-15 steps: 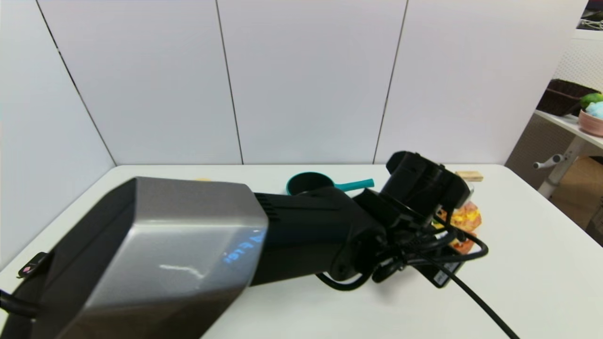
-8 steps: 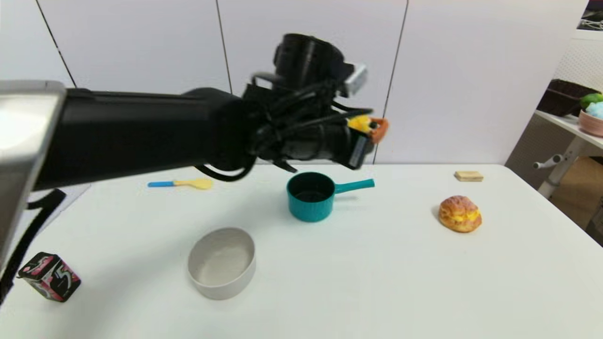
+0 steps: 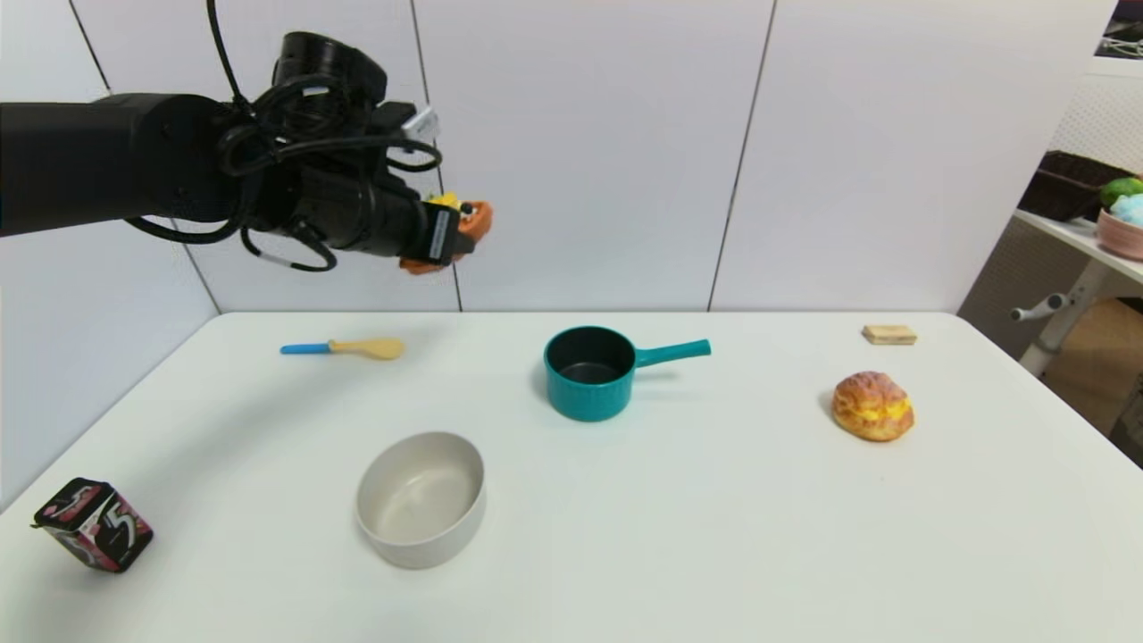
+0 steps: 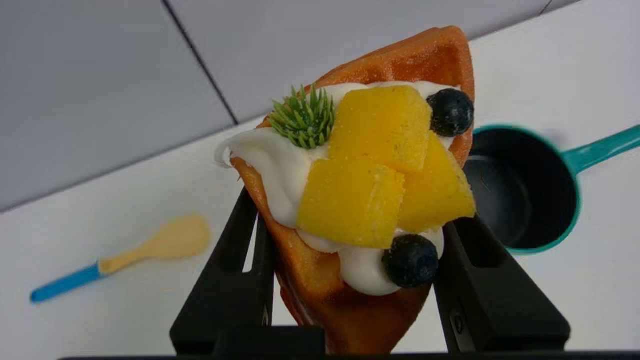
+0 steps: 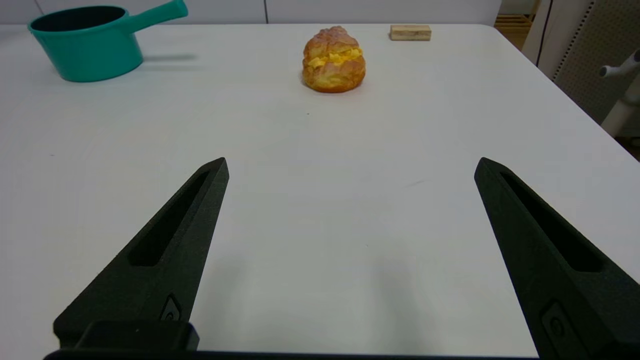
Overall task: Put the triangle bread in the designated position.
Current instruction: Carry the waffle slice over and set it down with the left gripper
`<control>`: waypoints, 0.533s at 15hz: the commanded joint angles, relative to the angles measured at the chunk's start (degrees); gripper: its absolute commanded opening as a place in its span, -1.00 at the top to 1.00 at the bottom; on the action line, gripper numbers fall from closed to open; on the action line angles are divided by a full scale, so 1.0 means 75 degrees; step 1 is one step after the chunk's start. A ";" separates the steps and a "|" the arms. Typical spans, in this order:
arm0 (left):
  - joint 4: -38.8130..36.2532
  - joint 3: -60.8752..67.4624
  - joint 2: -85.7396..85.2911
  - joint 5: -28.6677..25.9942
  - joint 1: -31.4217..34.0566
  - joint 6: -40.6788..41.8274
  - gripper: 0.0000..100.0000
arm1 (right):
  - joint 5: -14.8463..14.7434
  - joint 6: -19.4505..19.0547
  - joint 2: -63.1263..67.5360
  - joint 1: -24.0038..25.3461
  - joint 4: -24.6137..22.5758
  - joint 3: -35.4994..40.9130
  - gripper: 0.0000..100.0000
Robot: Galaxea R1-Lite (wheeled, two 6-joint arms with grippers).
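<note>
The robot's left gripper needs to release the triangle bread on the table point(image 3: 488, 377) between the spoon and the teal pot.
My left gripper point(image 3: 451, 234) hangs high above the table's back left, shut on the triangle bread point(image 3: 471, 221). The left wrist view shows the triangle bread point(image 4: 370, 180) close up between the two black fingers point(image 4: 235, 280): an orange-brown wedge with white cream, yellow fruit, dark berries and a green sprig. Below it lie the teal pot point(image 3: 591, 371) and the spoon point(image 3: 344, 347). My right gripper point(image 5: 350, 175) is parked low over the near right of the table, open and holding nothing; it is out of the head view.
A white bowl point(image 3: 421, 496) stands near the front centre. A round cream bun point(image 3: 872, 406) and a small tan block point(image 3: 888, 334) sit at the right. A patterned box point(image 3: 93, 524) is at the front left corner. White walls close the back and left.
The left arm has lifted the triangle bread from beside the bun and swung it up and to the left, past the pot to the back left.
</note>
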 commanded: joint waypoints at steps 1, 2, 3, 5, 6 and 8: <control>0.0901 0.0488 0.0276 0.0017 0.0383 -0.0077 1.00 | 0.0001 0.0002 0.0008 0.0006 -0.0007 0.0000 -1.00; 0.0877 0.0488 0.0534 0.0017 0.0383 -0.0065 1.00 | 0.0001 0.0002 0.0008 0.0006 -0.0007 0.0000 -1.00; 0.0842 0.0476 0.0757 0.0017 0.0371 -0.0065 1.00 | 0.0001 0.0002 0.0008 0.0006 -0.0007 0.0000 -1.00; 0.0819 0.0464 0.1085 0.0017 0.0336 -0.0030 1.00 | 0.0001 0.0002 0.0008 0.0006 -0.0007 0.0000 -1.00; 0.0795 0.0464 0.1202 0.0006 0.0289 -0.0019 1.00 | 0.0001 0.0002 0.0008 0.0006 -0.0007 0.0000 -1.00; 0.0795 0.0453 0.1413 0.0006 0.0125 -0.0030 1.00 | 0.0001 0.0002 0.0008 0.0006 -0.0007 0.0000 -1.00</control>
